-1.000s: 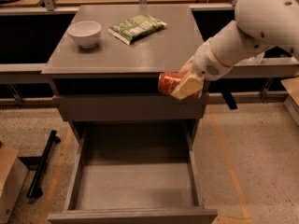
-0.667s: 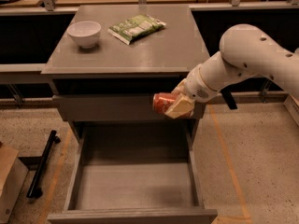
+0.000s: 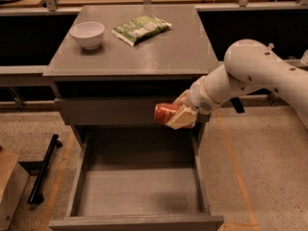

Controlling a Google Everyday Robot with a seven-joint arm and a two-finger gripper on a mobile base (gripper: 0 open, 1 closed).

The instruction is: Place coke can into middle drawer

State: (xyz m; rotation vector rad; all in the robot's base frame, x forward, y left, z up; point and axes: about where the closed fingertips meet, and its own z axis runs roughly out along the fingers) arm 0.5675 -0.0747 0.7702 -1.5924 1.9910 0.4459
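My gripper is holding the red coke can, and I will release it near the centre of the open middle drawer's grey bottom (image 3: 147, 184).
My gripper (image 3: 179, 115) is shut on the red coke can (image 3: 165, 112), held sideways in front of the closed upper drawer front, just above the far right corner of the open middle drawer (image 3: 137, 190). The drawer is pulled out toward the camera and its grey floor is bare. The white arm (image 3: 250, 73) reaches in from the right.
A white bowl (image 3: 87, 34) and a green snack bag (image 3: 141, 29) lie on the cabinet top (image 3: 159, 52). A closed grey drawer front (image 3: 106, 111) sits above the open one. A black bar (image 3: 44, 168) lies on the floor at left, next to a cardboard box (image 3: 8, 186).
The gripper with the can has moved down and to the left, from beside the cabinet top's edge to just above the open drawer's far right corner.
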